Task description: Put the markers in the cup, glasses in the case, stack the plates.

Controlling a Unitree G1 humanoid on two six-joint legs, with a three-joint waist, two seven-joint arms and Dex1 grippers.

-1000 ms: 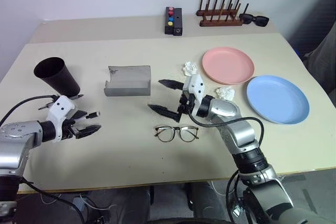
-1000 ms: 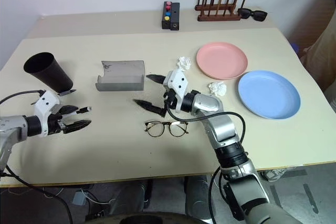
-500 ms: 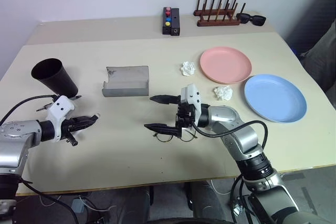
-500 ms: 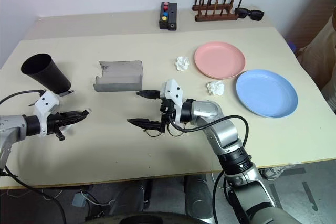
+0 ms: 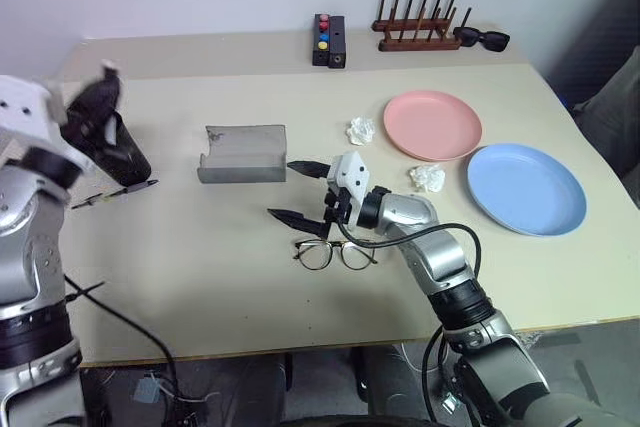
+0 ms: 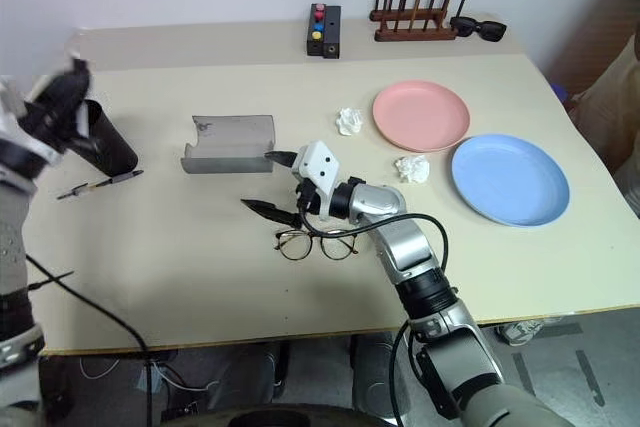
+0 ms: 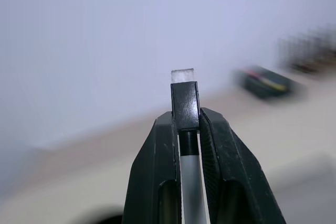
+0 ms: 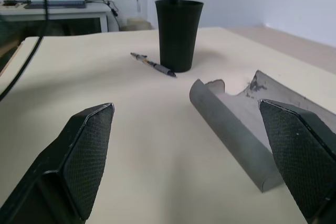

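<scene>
Next, my left gripper lets go of the white-bodied marker inside the black cup (image 5: 93, 129), the one that is standing behind the dark marker.
My left gripper (image 5: 92, 115) is raised beside the rim of the black cup (image 5: 122, 154), shut on the white-bodied marker (image 7: 187, 163) with its black cap sticking out past the fingertips. The dark marker (image 5: 116, 192) lies on the table just in front of the cup. The grey case (image 5: 243, 154) lies open at the table's middle. My right gripper (image 5: 298, 192) hovers open between the case and the wire-framed glasses (image 5: 335, 254), a little above them, with nothing in it. The pink plate (image 5: 433, 125) and blue plate (image 5: 527, 188) lie side by side on the right.
Two crumpled paper balls (image 5: 361, 130) (image 5: 428, 178) lie near the pink plate. At the back stand a black box with coloured buttons (image 5: 329, 40), a wooden rack (image 5: 418, 35) and black sunglasses (image 5: 485, 39).
My left gripper shut on the white marker on the table and lifted it up to the cup's rim. My right gripper stayed open over the glasses.
</scene>
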